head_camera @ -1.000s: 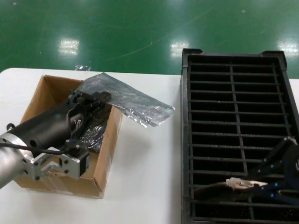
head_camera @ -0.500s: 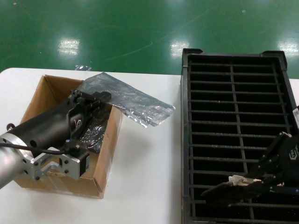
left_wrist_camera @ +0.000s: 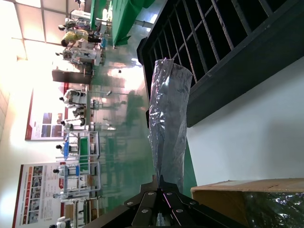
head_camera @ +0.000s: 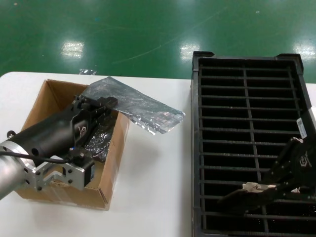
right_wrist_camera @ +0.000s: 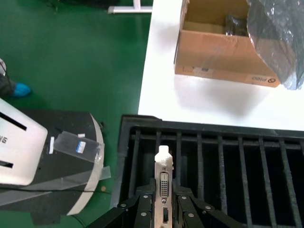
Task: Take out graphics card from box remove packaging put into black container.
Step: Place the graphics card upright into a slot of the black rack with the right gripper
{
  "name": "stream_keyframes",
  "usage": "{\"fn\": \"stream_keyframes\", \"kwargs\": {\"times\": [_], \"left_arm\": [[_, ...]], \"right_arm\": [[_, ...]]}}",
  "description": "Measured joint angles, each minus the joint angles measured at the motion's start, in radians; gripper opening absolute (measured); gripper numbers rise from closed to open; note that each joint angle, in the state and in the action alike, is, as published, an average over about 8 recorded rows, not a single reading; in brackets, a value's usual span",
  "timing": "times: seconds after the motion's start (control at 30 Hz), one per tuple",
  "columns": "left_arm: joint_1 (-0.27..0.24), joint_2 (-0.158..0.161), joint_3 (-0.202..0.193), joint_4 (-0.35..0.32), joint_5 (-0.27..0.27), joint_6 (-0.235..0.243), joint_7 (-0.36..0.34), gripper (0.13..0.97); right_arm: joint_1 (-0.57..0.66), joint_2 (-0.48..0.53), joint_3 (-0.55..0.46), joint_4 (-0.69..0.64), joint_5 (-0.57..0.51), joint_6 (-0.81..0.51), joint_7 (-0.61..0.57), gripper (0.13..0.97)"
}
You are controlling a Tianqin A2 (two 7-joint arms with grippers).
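I will use my right gripper to set the graphics card down in a slot (head_camera: 236, 202) (right_wrist_camera: 166, 185) toward the near end of the black container, next to the box-side rim. The card is now low over the near slots.
My right gripper (head_camera: 270, 191) is shut on the graphics card (head_camera: 247, 193), holding it low over the near slots of the black container (head_camera: 247, 89). The card's silver bracket (right_wrist_camera: 163, 178) with its white port shows between the right gripper's (right_wrist_camera: 164, 202) fingers, above the ribbed slots near the container rim (right_wrist_camera: 190, 129). My left gripper (head_camera: 101, 104) hangs over the brown box (head_camera: 111, 163), shut on the crinkly packaging (head_camera: 140, 107), which droops over the box's right wall onto the table. In the left wrist view the packaging (left_wrist_camera: 168, 118) stretches away from the left gripper (left_wrist_camera: 160, 183).
Inside the box lie glossy bagged dark boards (head_camera: 101, 138). White table (head_camera: 153, 187) separates the box from the container. The table's far edge meets green floor (head_camera: 148, 34). The robot's base (right_wrist_camera: 42, 156) stands beside the container's near end.
My right gripper has tilted and sunk with the card toward the container's near slots, the bracket shifting slightly. The left gripper and packaging have not moved.
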Motion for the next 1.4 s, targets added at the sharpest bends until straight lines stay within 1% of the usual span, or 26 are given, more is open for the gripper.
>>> {"fn": "stream_keyframes", "kwargs": {"times": [0.53, 0.9, 1.13, 1.4], "left_arm": [[0.0, 0.0, 0.0, 0.0, 0.0, 0.0, 0.0, 0.138], [0.0, 0.0, 0.0, 0.0, 0.0, 0.0, 0.0, 0.138], [0.0, 0.0, 0.0, 0.0, 0.0, 0.0, 0.0, 0.138], [0.0, 0.0, 0.0, 0.0, 0.0, 0.0, 0.0, 0.138]], "right_arm": [[-0.001, -0.05, -0.018, -0.045, -0.077, 0.0, -0.027, 0.187], [-0.017, -0.119, -0.026, -0.088, -0.117, 0.0, -0.063, 0.187], [-0.035, -0.155, -0.011, -0.109, -0.134, 0.0, -0.092, 0.187], [-0.038, -0.169, 0.012, -0.108, -0.145, 0.001, -0.104, 0.254]]}}
